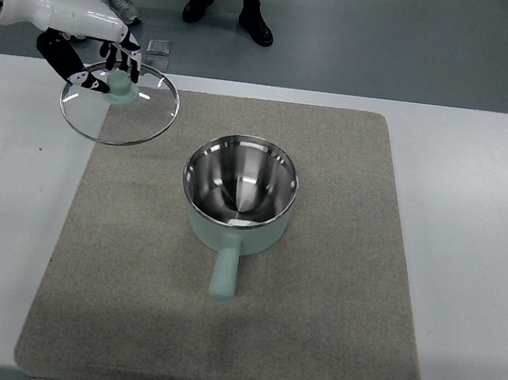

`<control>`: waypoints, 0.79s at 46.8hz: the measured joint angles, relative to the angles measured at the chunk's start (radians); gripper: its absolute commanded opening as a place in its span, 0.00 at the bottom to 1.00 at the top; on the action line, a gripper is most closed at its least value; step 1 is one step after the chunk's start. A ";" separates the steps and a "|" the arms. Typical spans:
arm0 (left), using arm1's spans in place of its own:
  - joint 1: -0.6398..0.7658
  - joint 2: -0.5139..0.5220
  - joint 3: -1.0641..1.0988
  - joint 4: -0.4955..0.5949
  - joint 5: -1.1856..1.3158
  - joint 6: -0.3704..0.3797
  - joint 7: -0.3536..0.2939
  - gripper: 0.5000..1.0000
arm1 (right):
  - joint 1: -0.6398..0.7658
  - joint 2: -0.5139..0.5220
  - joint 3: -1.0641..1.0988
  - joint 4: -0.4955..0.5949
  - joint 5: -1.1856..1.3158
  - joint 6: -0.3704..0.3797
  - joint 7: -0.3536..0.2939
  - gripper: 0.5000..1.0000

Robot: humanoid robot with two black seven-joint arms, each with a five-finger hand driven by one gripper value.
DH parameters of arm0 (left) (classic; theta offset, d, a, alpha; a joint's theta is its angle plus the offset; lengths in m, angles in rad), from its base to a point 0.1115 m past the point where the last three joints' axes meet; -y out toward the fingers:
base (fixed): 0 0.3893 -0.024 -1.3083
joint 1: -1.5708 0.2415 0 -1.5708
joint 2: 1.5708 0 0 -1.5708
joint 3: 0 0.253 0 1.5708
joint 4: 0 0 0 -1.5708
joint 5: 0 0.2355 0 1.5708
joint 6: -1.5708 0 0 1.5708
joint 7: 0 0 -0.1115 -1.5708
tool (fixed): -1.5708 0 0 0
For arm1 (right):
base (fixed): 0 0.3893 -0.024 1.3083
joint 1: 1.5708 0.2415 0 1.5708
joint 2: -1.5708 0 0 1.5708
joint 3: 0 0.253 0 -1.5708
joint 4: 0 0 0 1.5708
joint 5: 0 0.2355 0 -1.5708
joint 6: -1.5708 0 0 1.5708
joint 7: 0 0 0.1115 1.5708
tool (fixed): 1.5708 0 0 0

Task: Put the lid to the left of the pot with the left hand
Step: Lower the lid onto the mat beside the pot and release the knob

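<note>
My left gripper needs to set the glass lid down flat and let go of it on the grey mat (140, 161) between the pot and the mat's edge.
A mint-green pot (239, 191) with a shiny steel inside stands open on the grey mat (335, 282), its handle pointing toward the near edge. My left hand (112, 62) comes in from the upper left and is shut on the pale green knob of the glass lid (119, 101). The lid is held tilted, up and to the left of the pot, over the mat's far left corner and the white table (12, 218). Whether its lower rim touches the surface I cannot tell. The right hand is out of view.
The mat covers the middle of the white table, with bare table on both sides. Two persons' legs and shoes (254, 25) stand on the floor beyond the table's far edge. A small grey object (158, 47) lies on the floor there.
</note>
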 measured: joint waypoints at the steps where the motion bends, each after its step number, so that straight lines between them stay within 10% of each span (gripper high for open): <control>1: 0.008 0.000 -0.001 0.000 -0.001 0.005 0.000 0.00 | 0.000 0.000 0.000 0.000 0.000 0.000 0.000 0.85; 37: 0.164 -0.025 0.004 0.043 -0.092 0.131 0.000 0.00 | 0.000 0.000 -0.001 0.000 0.000 0.000 0.000 0.85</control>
